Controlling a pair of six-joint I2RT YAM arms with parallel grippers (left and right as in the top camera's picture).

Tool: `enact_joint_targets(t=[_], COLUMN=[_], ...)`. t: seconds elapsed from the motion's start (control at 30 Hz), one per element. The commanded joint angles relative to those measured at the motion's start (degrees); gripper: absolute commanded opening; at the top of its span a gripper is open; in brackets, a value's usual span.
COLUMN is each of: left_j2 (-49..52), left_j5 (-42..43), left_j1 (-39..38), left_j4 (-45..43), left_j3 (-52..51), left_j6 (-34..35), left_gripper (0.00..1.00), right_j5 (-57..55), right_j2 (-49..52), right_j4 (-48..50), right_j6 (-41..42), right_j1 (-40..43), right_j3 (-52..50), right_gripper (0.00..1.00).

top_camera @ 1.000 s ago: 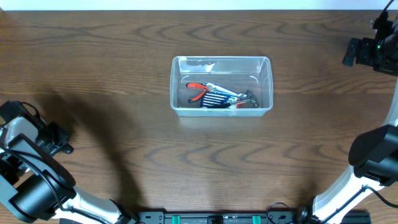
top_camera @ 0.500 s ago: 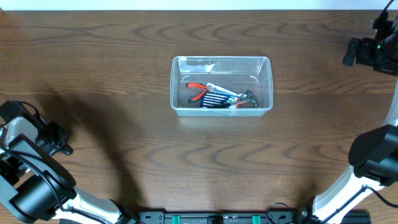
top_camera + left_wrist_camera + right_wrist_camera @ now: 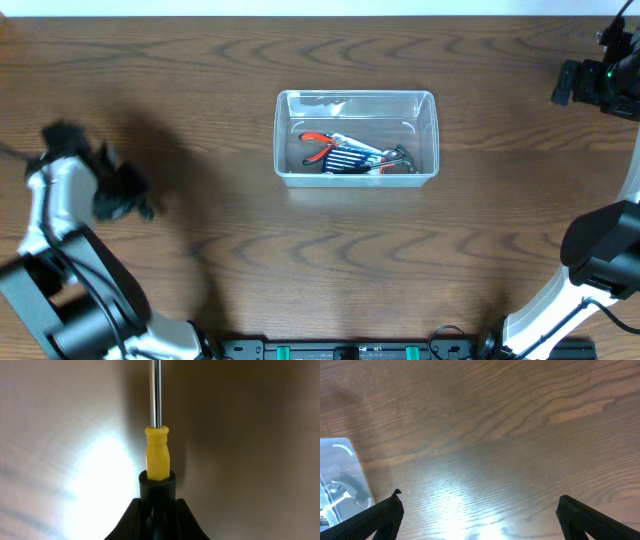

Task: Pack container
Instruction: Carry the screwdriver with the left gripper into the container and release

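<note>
Next, my left gripper lets go of the yellow-handled screwdriver in the clear plastic container (image 3: 348, 127), at a spot that lies just beyond the red-handled pliers.
The clear plastic container (image 3: 356, 97) stands at the middle of the table. It holds red-handled pliers (image 3: 318, 144), a dark set of bits (image 3: 350, 159) and other small tools. My left gripper (image 3: 158, 504) is shut on the black grip of a yellow-handled screwdriver (image 3: 157, 455), whose steel shaft points away from the camera. In the overhead view the left gripper (image 3: 128, 196) is far left of the container. My right gripper (image 3: 479, 500) is open and empty over bare wood; overhead it (image 3: 572, 84) is at the far right. A corner of the container (image 3: 340, 477) shows at the left of the right wrist view.
The brown wooden table (image 3: 330, 260) runs to a pale far edge at the top. The arm bases stand at the front edge, left and right of its middle.
My left arm has swung up and to the right from the front left corner, towards the middle of the table. The right arm and the container have not moved.
</note>
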State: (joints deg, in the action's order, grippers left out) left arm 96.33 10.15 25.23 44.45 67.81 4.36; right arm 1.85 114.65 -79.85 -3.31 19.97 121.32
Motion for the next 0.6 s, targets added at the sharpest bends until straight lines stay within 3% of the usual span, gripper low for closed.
enact_joint_targets(t=[0.0,0.17,0.33,0.43,0.57], left_j2=[-8.1,-10.4,-8.9,-5.9,0.5], left_j5=[0.7,-1.0,-0.9,-0.9,-0.9], left_j1=[-9.1,-25.5,-39.6,-45.0,-49.2], left_j4=[-0.8,-2.0,-6.8,-8.6,-12.7], left_j3=[7.7,16.8,17.2,17.2,17.2], left_j6=[-3.2,-15.0,-33.6,-40.9,-43.0], left_gripper=[0.06,0.06,0.06,0.06,0.06], right_j5=[0.3,0.3,0.3,0.3,0.3], right_j2=[-0.2,-0.2,-0.2,-0.2,-0.2], right_j4=[0.1,-0.3,-0.5,-0.5,-0.5], right_j6=[0.7,0.7,0.7,0.7,0.7], right_j1=[-0.5,-0.5,-0.5,-0.5,-0.5], right_j3=[0.1,0.1,0.1,0.1,0.1], right_gripper=[0.99,0.99,0.99,0.99,0.99])
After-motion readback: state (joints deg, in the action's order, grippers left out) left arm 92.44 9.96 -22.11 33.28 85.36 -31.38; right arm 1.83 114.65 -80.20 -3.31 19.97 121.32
